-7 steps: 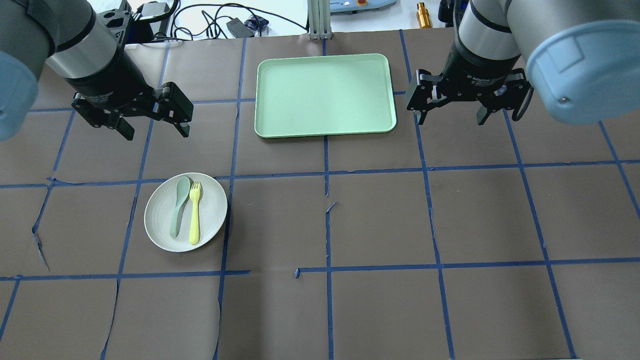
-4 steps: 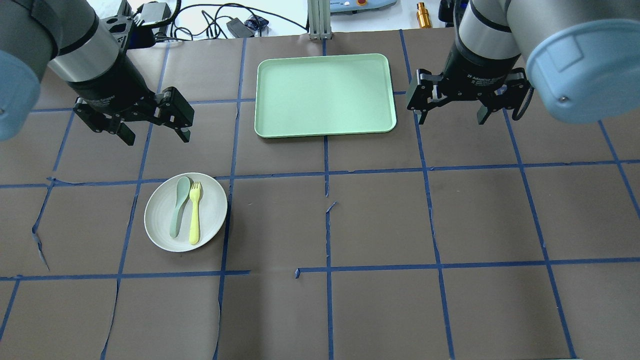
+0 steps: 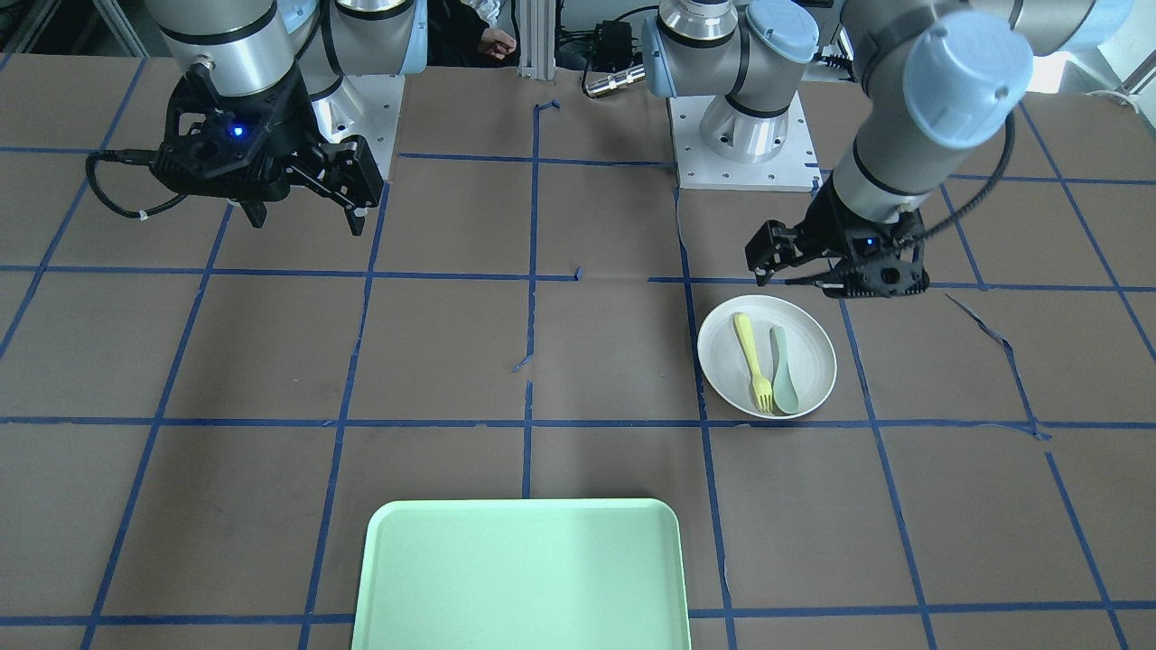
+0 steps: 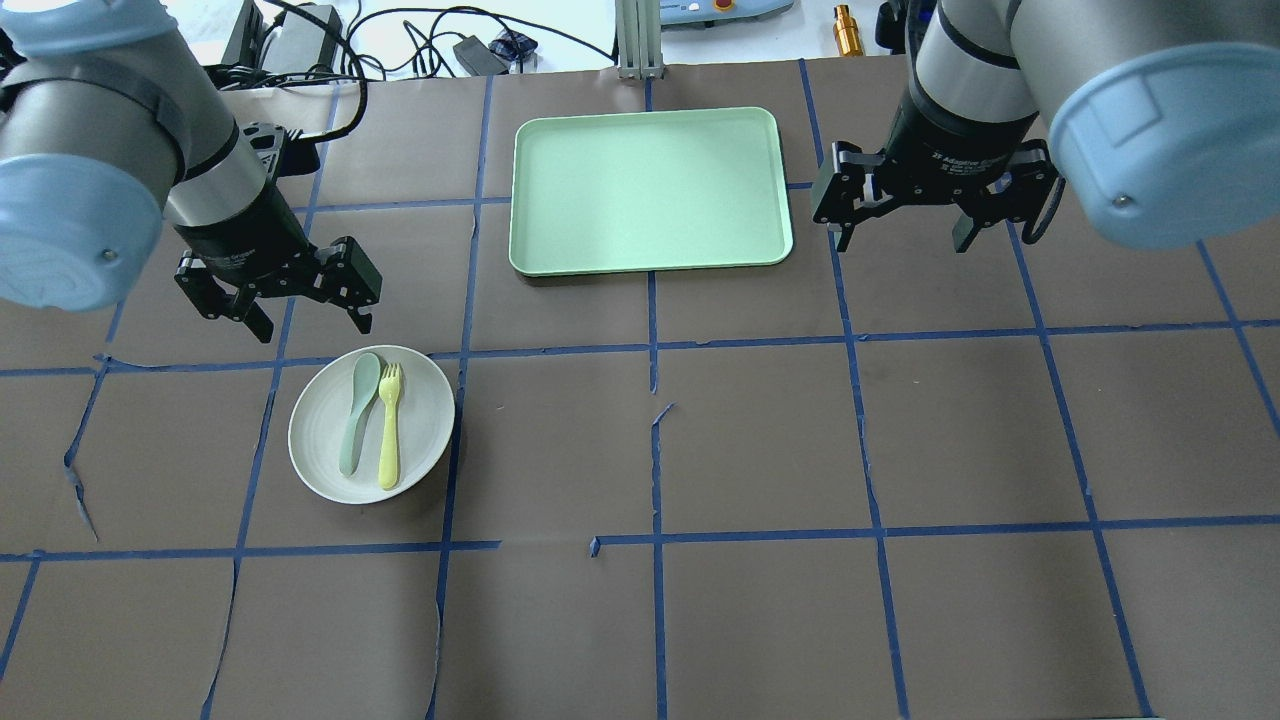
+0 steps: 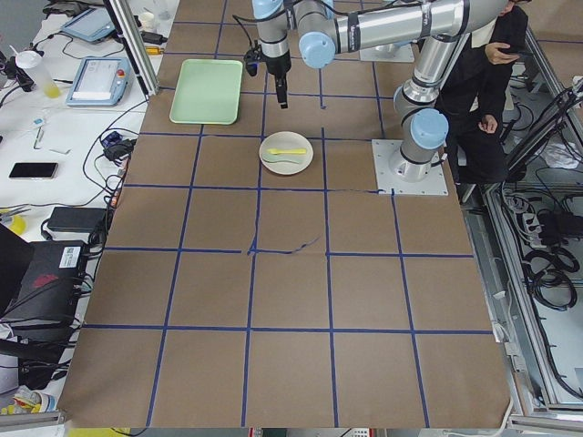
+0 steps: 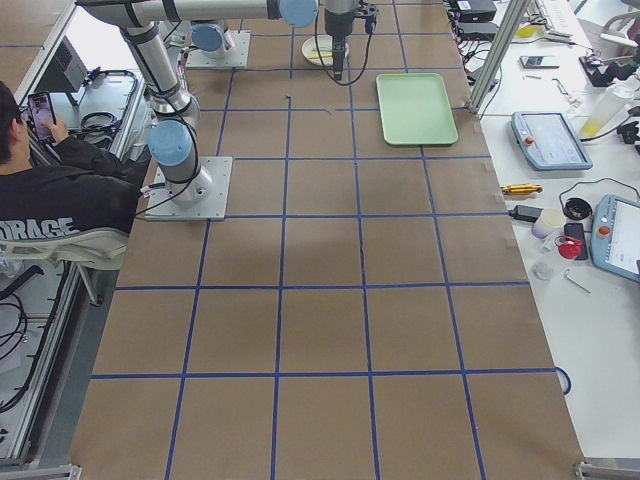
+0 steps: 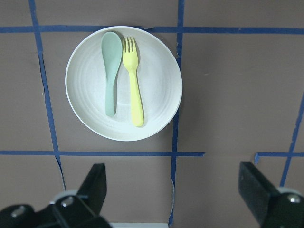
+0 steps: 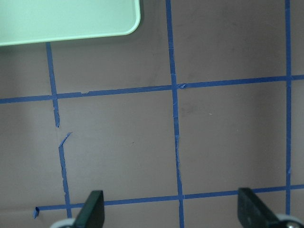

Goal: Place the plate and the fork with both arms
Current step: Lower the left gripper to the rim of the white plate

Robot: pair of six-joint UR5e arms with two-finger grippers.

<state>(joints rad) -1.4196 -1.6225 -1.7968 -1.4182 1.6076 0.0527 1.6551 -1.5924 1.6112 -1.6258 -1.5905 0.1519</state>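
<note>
I need to next move my left gripper to the white plate and close it on the plate's rim (image 3: pixel 828 332) (image 7: pixel 71 105) next to the grey-green spoon, on the side away from the fork.
The white plate (image 4: pixel 425 415) lies on the brown table on my left. The yellow fork (image 4: pixel 389 428) lies on it beside a grey-green spoon (image 4: pixel 357 412), tines pointing away from me. My left gripper (image 4: pixel 315 328) is open and empty, above the table just beyond the plate's far rim. The left wrist view shows the plate (image 7: pixel 85 90) and fork (image 7: pixel 134 85) ahead of the open fingers (image 7: pixel 97 178). My right gripper (image 4: pixel 902 240) is open and empty, right of the tray. In the front view the left gripper (image 3: pixel 835 282) hangs behind the plate (image 3: pixel 813 361).
A light-green rectangular tray (image 4: pixel 650 190) lies at the far middle of the table; its corner shows in the right wrist view (image 8: pixel 71 19). Blue tape lines grid the brown table cover. Cables and devices lie past the far edge.
My left arm has mainly come down, bringing the open gripper closer to the plate. The right arm has barely moved. Plate, fork and spoon stay put.
</note>
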